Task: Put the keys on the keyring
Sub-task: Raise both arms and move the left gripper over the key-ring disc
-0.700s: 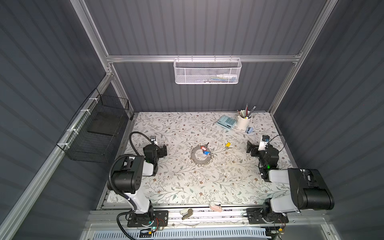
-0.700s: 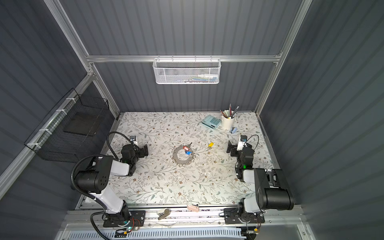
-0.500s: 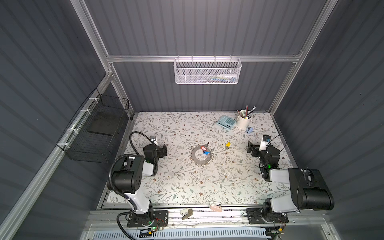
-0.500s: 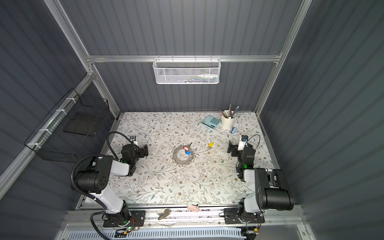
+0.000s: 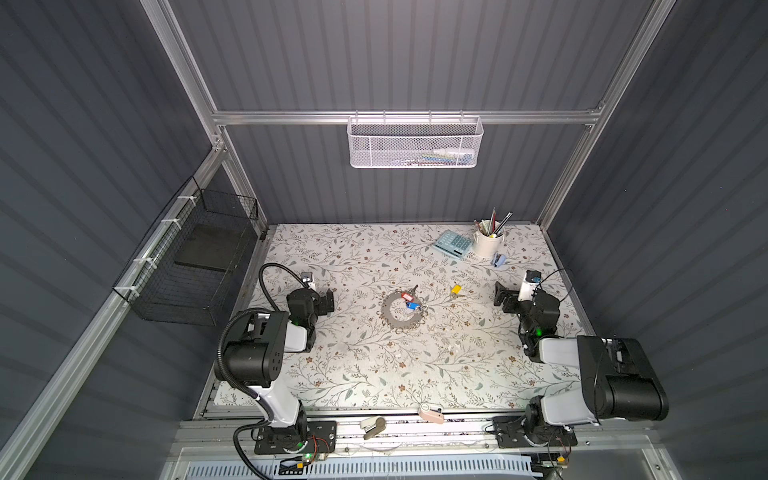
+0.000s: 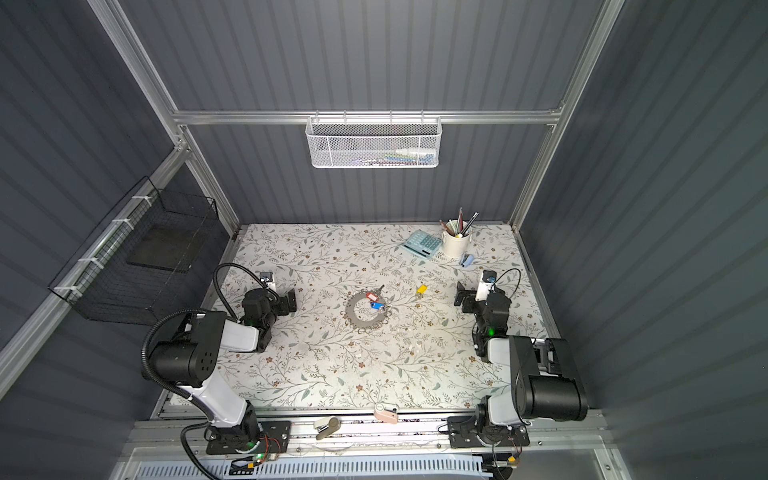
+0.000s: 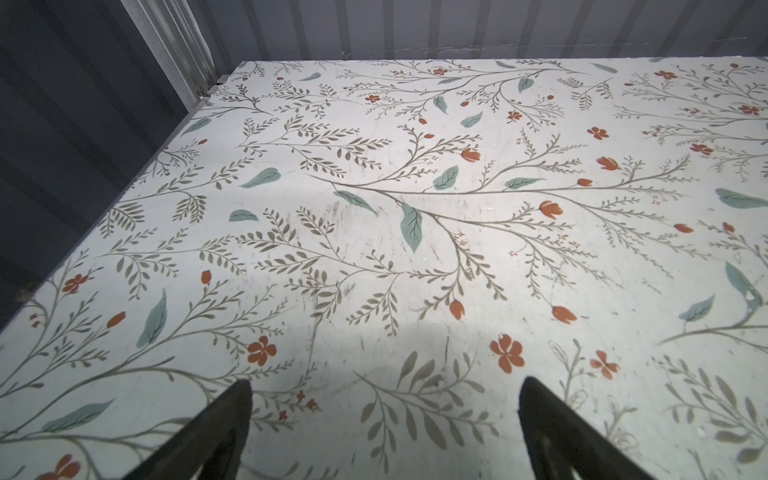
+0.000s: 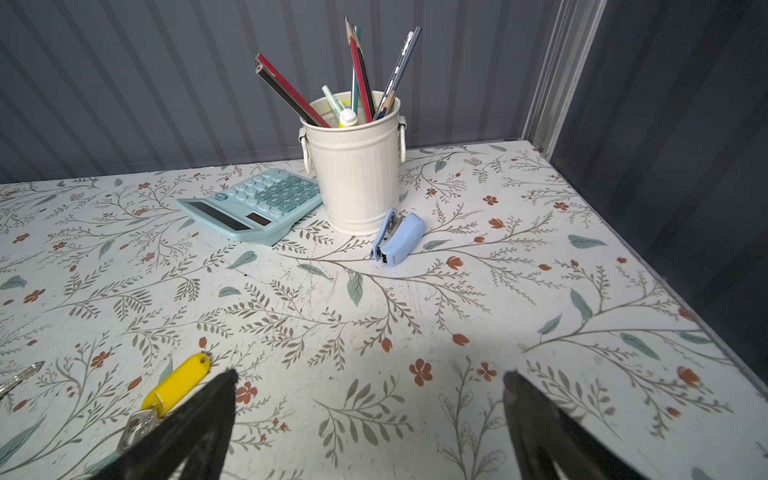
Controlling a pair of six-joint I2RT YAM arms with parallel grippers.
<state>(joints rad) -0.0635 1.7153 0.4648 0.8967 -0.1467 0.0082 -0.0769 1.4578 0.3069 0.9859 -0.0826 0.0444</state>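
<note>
Next, my left gripper needs to go to the grey keyring's far edge (image 5: 389,296), on its own side of the red-tagged key, and close there.
The grey keyring (image 5: 390,319) (image 6: 356,318) lies flat mid-table in both top views. A red-tagged key (image 5: 407,296) and a blue-tagged key (image 5: 412,306) rest on its far right part. A yellow-tagged key (image 5: 456,289) (image 8: 178,384) lies alone to the ring's right. My left gripper (image 5: 330,300) (image 7: 384,382) is open over bare table, left of the ring. To the right of the yellow key, my right gripper (image 5: 500,297) (image 8: 368,376) is open, and that key lies just outside one of its fingers (image 8: 199,419). Neither gripper holds anything.
A teal calculator (image 5: 453,244), a cream pencil cup (image 5: 488,245) and a pale blue stapler (image 5: 498,259) stand at the back right. A white mesh basket (image 5: 415,143) hangs on the back wall, and a black wire basket (image 5: 195,266) on the left wall. Two small staplers (image 5: 374,426) lie on the front rail.
</note>
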